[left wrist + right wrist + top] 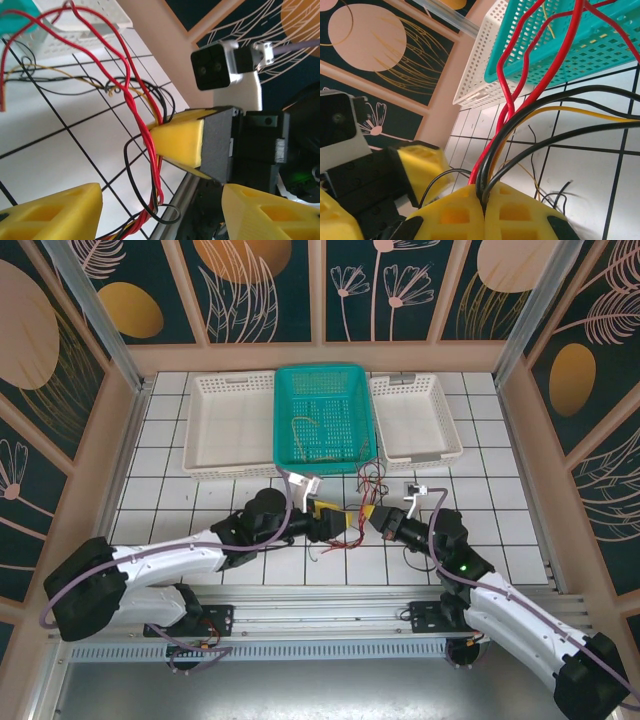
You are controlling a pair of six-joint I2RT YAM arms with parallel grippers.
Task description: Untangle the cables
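My right gripper will open, as it is pinching the red, black and yellow cables together, and take a single red cable (pixel 556 66) to pull it out of the bundle.
The cables (pixel 352 532) are a bundle of thin red, black and yellow-tan wires strung between my two grippers at the table's near middle. My right gripper (pixel 484 202) is shut on the bundle, and the red, black and yellow cables (pixel 520 100) fan out of its closed tips toward the baskets. My left gripper (pixel 160 215) stands open, its yellow fingers (pixel 55 212) wide apart, with the red and black strands (pixel 156 190) hanging loose between them. The right gripper's yellow fingers (pixel 180 140) pinch the bundle just ahead of it. From above, left gripper (pixel 330 525) and right gripper (pixel 376 518) nearly face each other.
A teal basket (pixel 285 390) stands at the back centre with a thin wire lying in it. White baskets flank it on the left (pixel 200 430) and on the right (pixel 445 420). Red loops (pixel 370 478) reach the teal basket's front. An aluminium rail (pixel 330 615) runs along the near edge.
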